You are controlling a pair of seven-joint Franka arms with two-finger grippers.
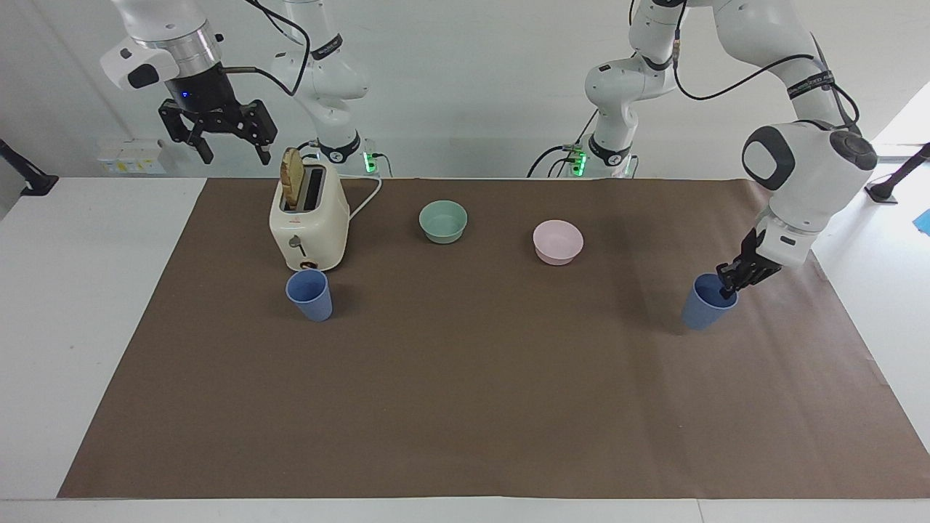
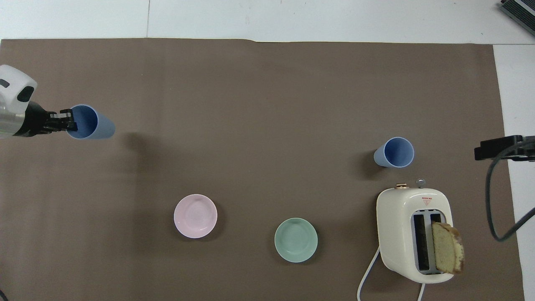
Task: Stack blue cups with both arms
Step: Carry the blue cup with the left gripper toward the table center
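Observation:
The left gripper needs to release the blue cup on the brown mat (image 2: pixel 253 157) past the gap between the bowls.
One blue cup (image 1: pixel 706 303) hangs tilted just above the brown mat at the left arm's end of the table. My left gripper (image 1: pixel 729 284) is shut on its rim, one finger inside the cup; both also show in the overhead view, the cup (image 2: pixel 92 123) and the gripper (image 2: pixel 67 124). The other blue cup (image 1: pixel 309 295) stands upright on the mat beside the toaster, farther from the robots than it; it also shows in the overhead view (image 2: pixel 394 152). My right gripper (image 1: pixel 227 140) is open and empty, raised high by the toaster, and waits.
A cream toaster (image 1: pixel 308 218) with a bread slice (image 1: pixel 291 176) in one slot stands at the right arm's end. A mint-green bowl (image 1: pixel 443 221) and a pale pink bowl (image 1: pixel 558 242) sit nearer to the robots, between the cups. The brown mat (image 1: pixel 465 407) covers the table.

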